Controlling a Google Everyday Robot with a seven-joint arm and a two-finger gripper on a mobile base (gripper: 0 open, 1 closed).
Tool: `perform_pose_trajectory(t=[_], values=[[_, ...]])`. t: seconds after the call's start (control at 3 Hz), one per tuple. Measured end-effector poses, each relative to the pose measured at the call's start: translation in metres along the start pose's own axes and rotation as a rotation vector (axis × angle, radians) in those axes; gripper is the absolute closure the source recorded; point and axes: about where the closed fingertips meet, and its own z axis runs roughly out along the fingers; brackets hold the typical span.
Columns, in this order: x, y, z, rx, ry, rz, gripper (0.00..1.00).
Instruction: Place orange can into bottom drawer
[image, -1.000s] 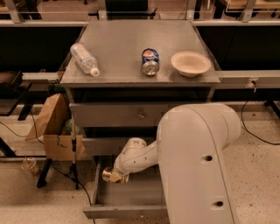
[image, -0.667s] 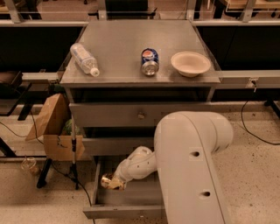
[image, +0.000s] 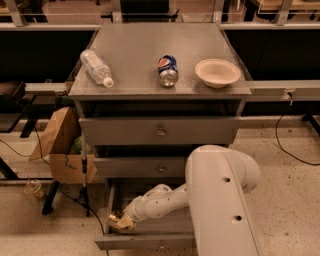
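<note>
Next, my gripper should release the orange can near the middle of the open bottom drawer's inside (image: 149, 211), in the area that is below the knobs. It's too early to let go now, as the can is still held near the drawer's left front and needs to go lower.
The bottom drawer (image: 145, 241) is pulled open below the two knobbed drawers. My gripper (image: 121, 222) reaches down into its left front corner. It is shut on the orange can (image: 119, 223), a small golden-brown can that is still held above the drawer's floor, on its way down. My white arm (image: 165, 200) runs from the large white body at the lower right into the drawer and hides much of the drawer's floor.
On the cabinet top lie a clear plastic bottle (image: 96, 67), a blue Pepsi can (image: 168, 70) and a cream bowl (image: 217, 72). A cardboard box (image: 62, 145) and a stand leg (image: 84, 182) are left of the cabinet.
My gripper has moved down and to the left with the orange can, from above the drawer's edge into its left front corner.
</note>
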Motion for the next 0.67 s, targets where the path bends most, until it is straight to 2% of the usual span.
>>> perform_pose_trajectory(t=[0.33, 0.67], values=[[-0.004, -0.03, -0.008, 0.039, -0.045, 0.068, 1.0], [-0.009, -0.076, -0.019, 0.076, -0.057, 0.12, 1.0]])
